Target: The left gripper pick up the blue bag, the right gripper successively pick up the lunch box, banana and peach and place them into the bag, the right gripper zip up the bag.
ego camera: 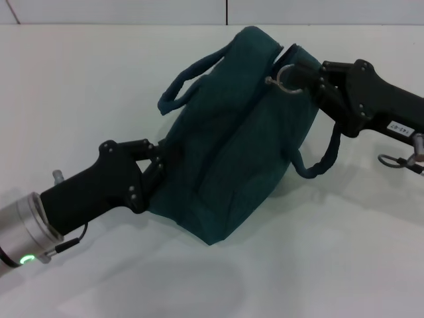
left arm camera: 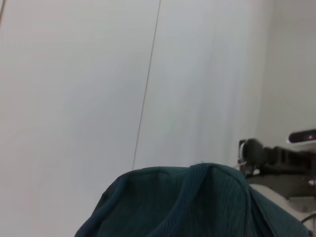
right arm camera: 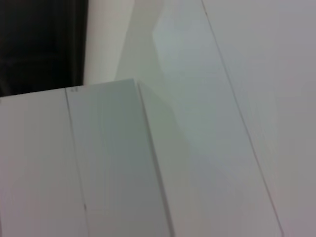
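I am holding the blue bag's lower side with my left gripper while its zipper slants steeply, so next I grip closer to the zipper [ego camera: 204, 144] with that gripper and pull it straight.
The blue bag [ego camera: 232, 146] is a dark teal fabric bag, held up off the white table [ego camera: 79, 86] and tilted. My left gripper [ego camera: 156, 169] is shut on the bag's lower left side. At the bag's upper right, my right gripper [ego camera: 302, 73] is shut on the metal ring of the zipper pull [ego camera: 282, 79]. One handle [ego camera: 189, 83] loops out at the upper left, and the other handle [ego camera: 323, 159] hangs at the right. The left wrist view shows the bag's top [left arm camera: 197, 207] with the right arm [left arm camera: 269, 155] beyond it. The lunch box, banana and peach are out of view.
The white table spreads all around the bag, with a seam line [ego camera: 226, 12] at the back. A small loop of cable [ego camera: 392, 160] hangs under the right arm. The right wrist view shows only white wall panels [right arm camera: 108, 163] and a dark area [right arm camera: 39, 39] beyond their edge.
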Available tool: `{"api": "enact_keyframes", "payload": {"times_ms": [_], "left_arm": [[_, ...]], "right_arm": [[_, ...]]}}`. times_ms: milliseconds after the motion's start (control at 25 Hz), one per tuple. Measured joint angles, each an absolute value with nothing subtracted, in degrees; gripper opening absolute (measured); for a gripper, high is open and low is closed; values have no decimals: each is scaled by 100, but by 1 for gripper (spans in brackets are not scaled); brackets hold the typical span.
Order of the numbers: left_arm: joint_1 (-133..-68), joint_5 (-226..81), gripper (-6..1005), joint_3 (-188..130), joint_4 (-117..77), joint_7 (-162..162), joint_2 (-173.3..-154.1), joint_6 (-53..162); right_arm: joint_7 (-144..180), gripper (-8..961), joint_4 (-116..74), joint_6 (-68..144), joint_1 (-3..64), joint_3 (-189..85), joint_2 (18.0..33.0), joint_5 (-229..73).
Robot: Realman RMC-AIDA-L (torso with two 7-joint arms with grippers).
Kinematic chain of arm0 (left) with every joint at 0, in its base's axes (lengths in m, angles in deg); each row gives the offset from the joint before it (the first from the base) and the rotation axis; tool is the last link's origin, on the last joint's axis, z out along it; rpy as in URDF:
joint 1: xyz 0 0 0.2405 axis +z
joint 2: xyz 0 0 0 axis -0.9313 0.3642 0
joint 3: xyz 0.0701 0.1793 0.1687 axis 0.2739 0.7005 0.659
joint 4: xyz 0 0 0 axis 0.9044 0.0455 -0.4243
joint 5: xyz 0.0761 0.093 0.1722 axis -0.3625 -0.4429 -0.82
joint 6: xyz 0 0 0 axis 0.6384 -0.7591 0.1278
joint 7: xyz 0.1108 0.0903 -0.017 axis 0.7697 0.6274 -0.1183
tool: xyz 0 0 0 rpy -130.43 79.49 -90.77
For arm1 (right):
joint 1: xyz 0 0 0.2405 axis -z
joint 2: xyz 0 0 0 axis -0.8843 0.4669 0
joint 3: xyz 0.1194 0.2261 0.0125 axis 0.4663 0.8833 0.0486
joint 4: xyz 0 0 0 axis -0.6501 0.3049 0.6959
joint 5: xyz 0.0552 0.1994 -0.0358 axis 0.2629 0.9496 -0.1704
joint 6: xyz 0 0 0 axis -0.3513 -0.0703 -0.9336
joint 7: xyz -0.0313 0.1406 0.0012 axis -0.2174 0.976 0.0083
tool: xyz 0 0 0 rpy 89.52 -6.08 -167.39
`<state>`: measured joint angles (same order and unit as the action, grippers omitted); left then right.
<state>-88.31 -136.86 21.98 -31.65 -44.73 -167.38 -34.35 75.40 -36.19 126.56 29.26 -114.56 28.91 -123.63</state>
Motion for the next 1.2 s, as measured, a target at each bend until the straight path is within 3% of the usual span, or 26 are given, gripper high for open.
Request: {"api": "enact_keyframes", "payload": {"times_ms": [280, 480, 600, 800, 1200], "left_arm": [[-8951, -13696, 120, 2218, -3343, -5018, -16672, -3498], [-8998, -13750, 170, 2260, -3782, -5382, -16788, -3502], [-9102, -13766, 385, 2261, -3827, -5511, -16813, -3502], [-9335, -13809, 576, 2261, -3849, -5831, -16816, -3489], [-9403, -13936, 334, 2255, -3828, -5708, -16829, -3424]], "right_arm": [[7532, 15, -3620, 12272, 2865, -11468, 2881, -12367], [7528, 15, -3622, 12202, 2851, -11467, 2877, -12366], [7506, 15, -3625, 12202, 2850, -11466, 2878, -12366], [7468, 15, -3625, 12202, 2854, -11437, 2880, -12366], [7458, 14, -3625, 12180, 2850, -11431, 2880, -12366]]}}
